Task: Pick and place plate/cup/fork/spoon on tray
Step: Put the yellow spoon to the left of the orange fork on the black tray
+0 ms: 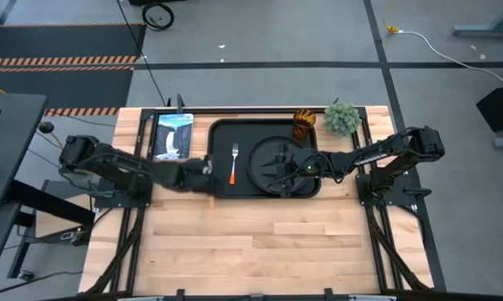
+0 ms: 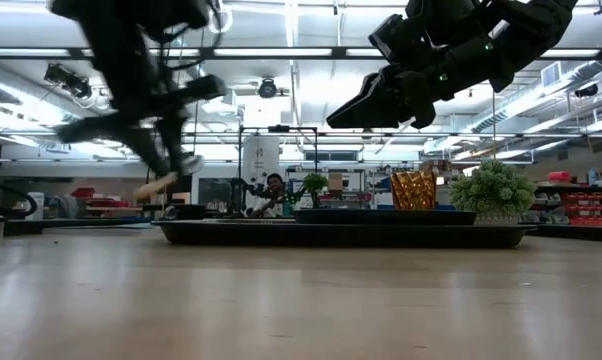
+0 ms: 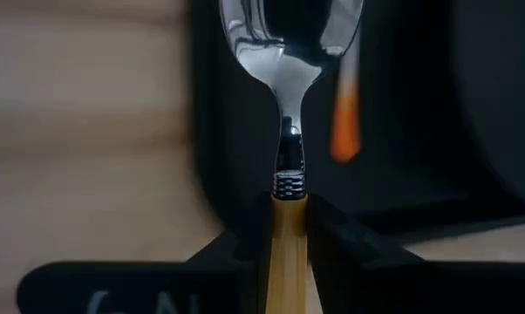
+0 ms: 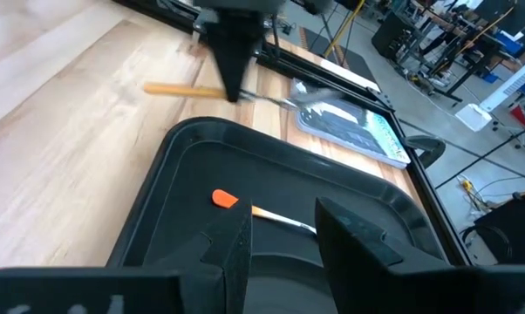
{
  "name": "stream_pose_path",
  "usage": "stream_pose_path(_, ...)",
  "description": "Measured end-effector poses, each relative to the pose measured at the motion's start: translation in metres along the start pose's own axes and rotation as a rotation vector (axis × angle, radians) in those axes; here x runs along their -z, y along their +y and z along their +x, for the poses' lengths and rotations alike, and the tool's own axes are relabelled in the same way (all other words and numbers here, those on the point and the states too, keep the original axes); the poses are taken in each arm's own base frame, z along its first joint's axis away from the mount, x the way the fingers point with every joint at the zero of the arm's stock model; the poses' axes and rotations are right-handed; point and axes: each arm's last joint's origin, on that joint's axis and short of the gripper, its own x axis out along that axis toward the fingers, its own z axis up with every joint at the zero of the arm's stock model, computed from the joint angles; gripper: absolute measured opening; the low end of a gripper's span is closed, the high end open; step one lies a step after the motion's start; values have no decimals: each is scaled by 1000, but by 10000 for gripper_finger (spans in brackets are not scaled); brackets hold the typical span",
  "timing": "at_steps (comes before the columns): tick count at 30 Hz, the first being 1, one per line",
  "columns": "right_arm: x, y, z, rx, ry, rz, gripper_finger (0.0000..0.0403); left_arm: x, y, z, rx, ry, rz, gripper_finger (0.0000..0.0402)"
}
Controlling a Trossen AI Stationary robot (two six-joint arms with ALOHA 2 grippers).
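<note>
Next, I release the spoon, now held above the tray's rim, with my left gripper in the black tray [image 1: 221, 165], between the fork and the tray's side rim.
The black tray [image 1: 222, 188] lies at the table's middle. The round black plate [image 1: 264, 155] and the fork [image 1: 233, 163], with an orange handle end, lie in it. The amber cup [image 1: 304, 123] stands at the tray's far right corner, also in the low view [image 2: 413, 190]. My left gripper [image 1: 203, 167] is shut on the spoon [image 3: 289, 35] above the tray's left rim. My right gripper [image 1: 283, 169] is open and empty above the plate, well above it in the low view [image 2: 351, 110]. My left gripper pinches the spoon's yellow handle [image 3: 289, 228] between its two fingers, just behind the metal collar below the bowl. In the right wrist view the fingers [image 4: 230, 74] point down and lie across the spoon. The spoon is about level and lifted clear, its handle end [image 4: 171, 89] toward the near edge.
A green fuzzy plant ball [image 1: 342, 119] stands right of the cup. A flat picture-covered tablet or book [image 1: 172, 135] lies left of the tray at the far side. Bare wooden table [image 1: 260, 242] stretches in front of the tray.
</note>
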Motion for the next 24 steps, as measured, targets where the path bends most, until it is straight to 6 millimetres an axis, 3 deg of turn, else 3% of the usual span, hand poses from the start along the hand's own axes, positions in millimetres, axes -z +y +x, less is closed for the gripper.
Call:
stream_pose_path(10, 1, 0, 0, -3, 7, -1, 134, -63, -16, 22, 122, -24, 75, 67)
stream_pose_path(19, 1, 0, 0, -5, 7, -1, 134, -88, -27, 24, 237, -41, 80, 68)
stream_pose_path(24, 1, 0, 0, -5, 6, -1, 134, -97, -51, 17, 235, -52, 151, 63)
